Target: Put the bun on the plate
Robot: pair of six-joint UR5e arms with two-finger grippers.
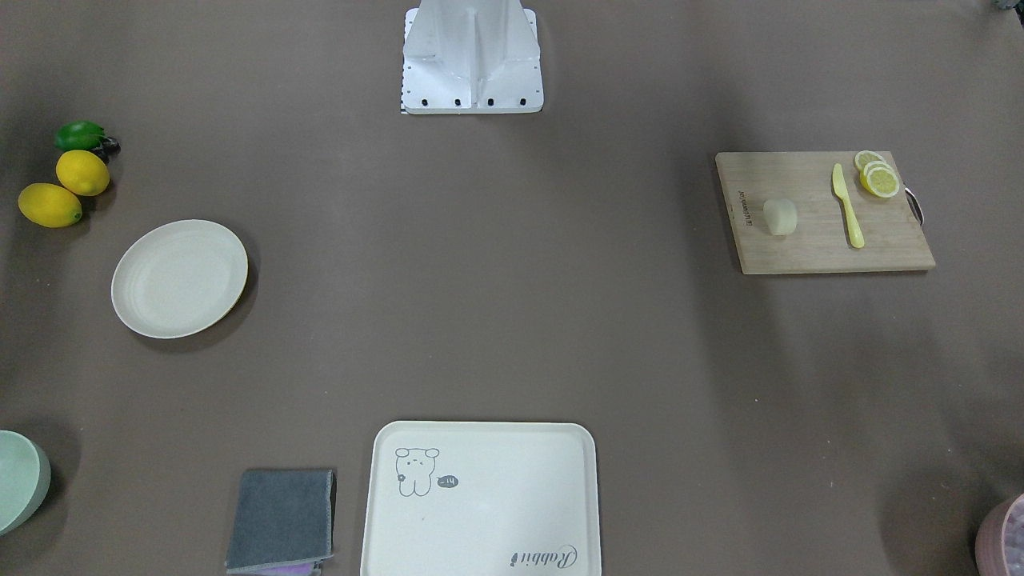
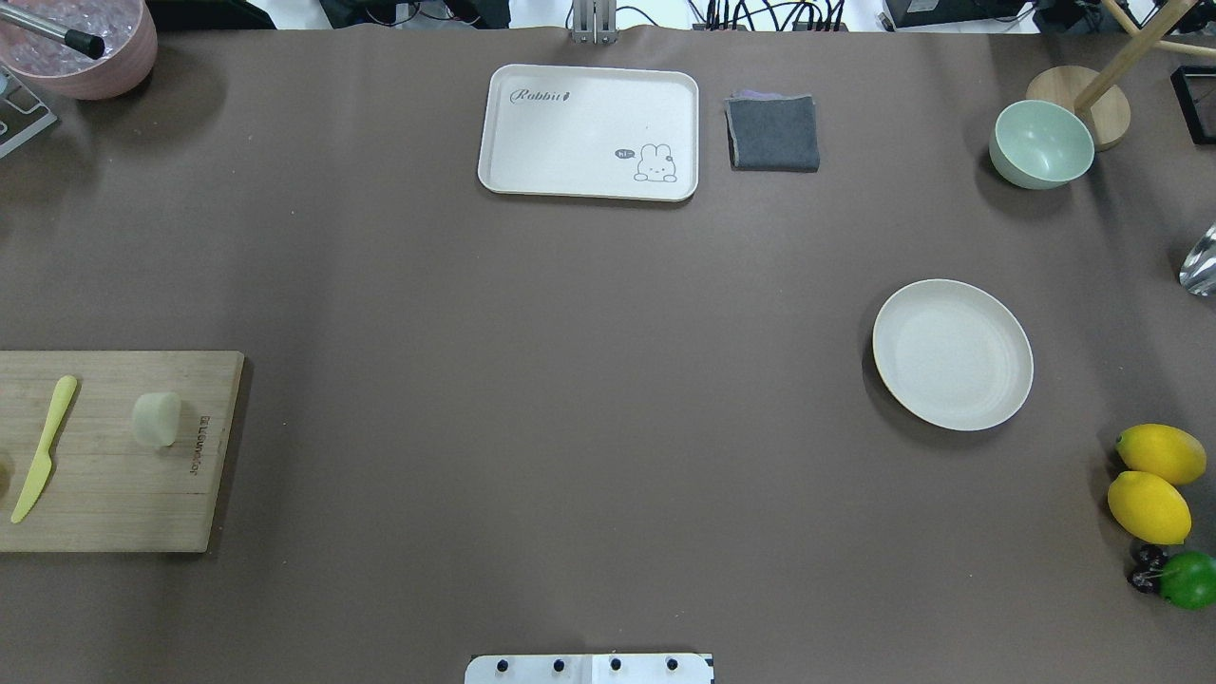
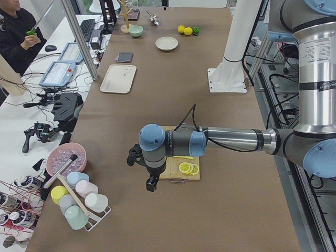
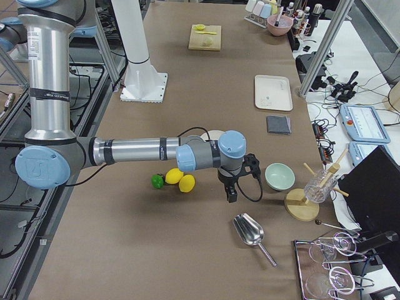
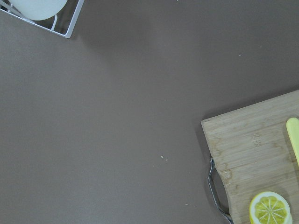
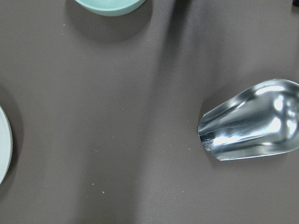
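Observation:
Next, I grab the off-white plate with my right gripper by the plate's outer rim [image 1: 114, 287] [image 6: 10, 141], on the side facing away from the cutting board.
The pale cream bun [image 1: 780, 216] [image 2: 157, 419] lies on a wooden cutting board [image 1: 824, 254] [image 2: 114, 513] on my left side of the table. The round off-white plate [image 1: 180, 278] [image 2: 952, 353] [image 3: 166, 43] sits bare on my right side; its edge [image 6: 2, 144] shows in the right wrist view. My left gripper [image 3: 150, 185] hangs past the board's handle end, away from the bun. My right gripper [image 4: 232, 195] hovers between the whole lemons and the green bowl, beyond the plate. Both show only in the side views, so I cannot tell whether they are open or shut.
A yellow knife [image 1: 846, 205] and lemon slices [image 1: 878, 178] share the board. A cream tray [image 2: 589, 133], grey cloth [image 2: 773, 132] and green bowl [image 2: 1040, 144] line the far edge. Two lemons [image 2: 1151, 484] and a lime [image 2: 1189, 579] lie near the plate. A metal scoop [image 6: 252, 122] lies beneath my right wrist.

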